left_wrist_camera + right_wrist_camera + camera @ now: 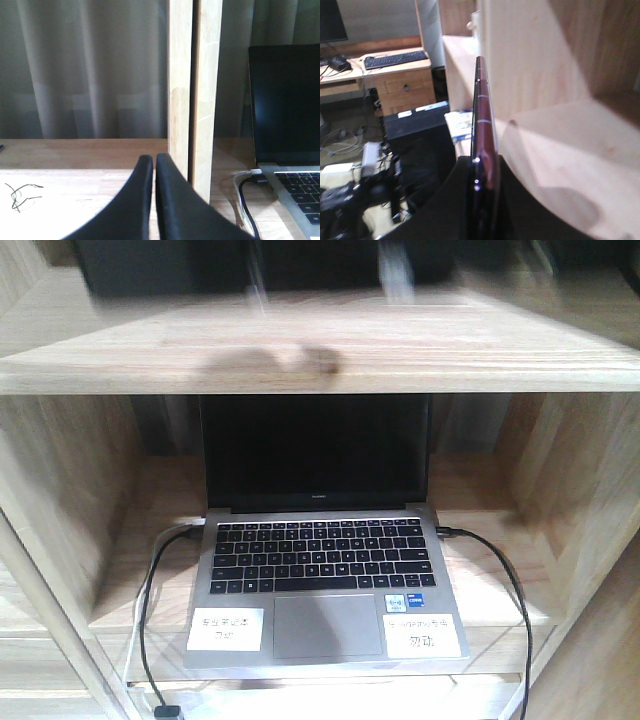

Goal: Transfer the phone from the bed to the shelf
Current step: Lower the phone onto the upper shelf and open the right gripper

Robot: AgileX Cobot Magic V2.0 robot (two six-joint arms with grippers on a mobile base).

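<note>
The phone, now hanging beside the shelf's pale wood, will be put down by my right gripper on the top plank point(190, 290) point(600, 147), toward its end above the white cable.
In the right wrist view my right gripper point(483, 161) is shut on the phone point(484, 107). The phone shows edge-on as a thin dark slab with a pinkish rim, pointing away from the camera. It hangs beside the pale wood of the shelf point(560, 135), over a board with my shadow on it. From the front, the shelf's thick top plank point(320, 345) is blurred and carries a dark shadow. My left gripper point(154, 161) is shut with nothing between its black fingers, low over a light wooden board. The bed is out of view.
An open grey laptop point(320, 570) with two black cables point(150, 590) sits in the compartment under the top plank. A wooden upright point(192, 90) stands just behind my left gripper, with grey curtains point(85, 70) beyond. A desk with a keyboard point(395, 59) and a black box point(417, 135) lie left of the phone.
</note>
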